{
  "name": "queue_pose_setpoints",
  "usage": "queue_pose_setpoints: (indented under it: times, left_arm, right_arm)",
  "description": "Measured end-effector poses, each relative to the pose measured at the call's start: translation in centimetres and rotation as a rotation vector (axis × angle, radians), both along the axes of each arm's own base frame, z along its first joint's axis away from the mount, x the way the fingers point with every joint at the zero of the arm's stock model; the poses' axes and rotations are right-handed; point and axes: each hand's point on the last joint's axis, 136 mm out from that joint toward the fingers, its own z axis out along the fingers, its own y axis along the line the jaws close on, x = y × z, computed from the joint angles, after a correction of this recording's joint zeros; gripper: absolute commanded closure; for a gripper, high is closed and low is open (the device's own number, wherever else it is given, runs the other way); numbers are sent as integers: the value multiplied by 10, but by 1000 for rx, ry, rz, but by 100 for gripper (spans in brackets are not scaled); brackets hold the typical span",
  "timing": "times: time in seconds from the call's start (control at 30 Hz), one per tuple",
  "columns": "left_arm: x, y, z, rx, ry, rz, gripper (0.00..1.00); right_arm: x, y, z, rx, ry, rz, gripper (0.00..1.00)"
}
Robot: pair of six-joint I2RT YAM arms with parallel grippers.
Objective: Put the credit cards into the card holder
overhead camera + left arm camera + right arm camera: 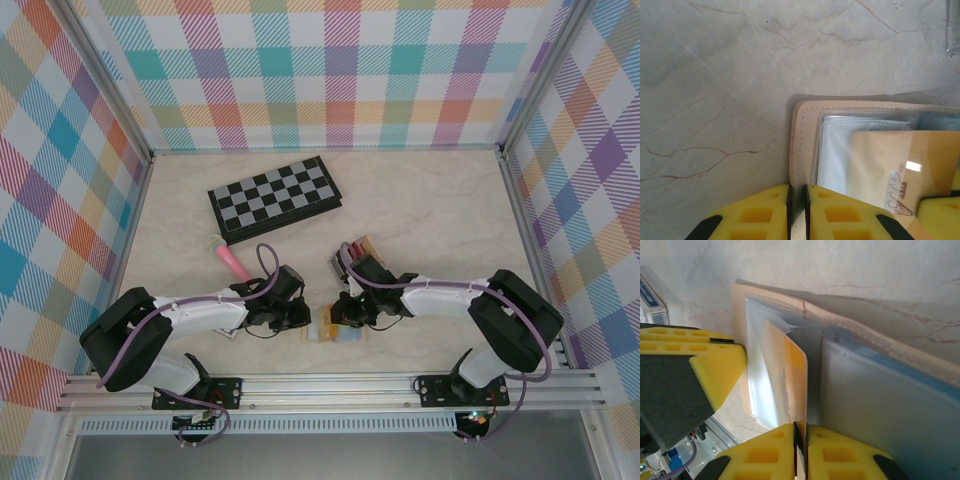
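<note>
The gold-orange card's edge pokes up out of the clear sleeve, so next my right gripper opens, takes a new grip close by and works the card toward the sleeve's far end (834, 155).
A tan leather wallet (322, 331) with clear sleeves lies open on the marble table near the front edge, between both arms. My left gripper (797, 192) is shut on the wallet's stitched tan edge (802, 145). A gold-orange credit card (890, 155) printed "VIP" sits partly inside a clear sleeve. My right gripper (801, 427) is pinched on that card's (796, 375) near edge, beside the wallet's tan flap (740, 305). From above, the left gripper (300, 315) and right gripper (345, 312) meet over the wallet. The card holder (360, 248), with dark and red cards upright in it, stands just behind the right gripper.
A folded black-and-grey chessboard (273, 197) lies at the back centre-left. A pink object (230, 260) lies behind the left arm. A blue-and-white pack (650, 302) sits at the left of the right wrist view. Checked walls enclose the table on three sides.
</note>
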Motion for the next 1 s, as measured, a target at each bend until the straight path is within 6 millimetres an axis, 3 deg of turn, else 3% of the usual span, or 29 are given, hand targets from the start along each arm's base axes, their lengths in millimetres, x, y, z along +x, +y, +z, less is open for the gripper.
queue_pose_setpoints:
  times: [0.17,0.23,0.43,0.67,1.0]
  left_arm:
    - [0,0,0,-1,-1,0,85]
    - [0,0,0,-1,-1,0,85]
    - [0,-1,0,-3,-2,0,85]
    - [0,-1,1,-4,-2,-1,85]
    - [0,-1,0,-14,-5,2,85]
  right_arm:
    - [4,-10,0,-83,-16,-13,71]
    - [3,-17,2,-109,-22,-21,70]
    - [0,-22,2,-129,-15,-25,79]
    - [-5,-13,-5,-146,4,4,88]
    - [-7,5,-8,-119,10,30,89]
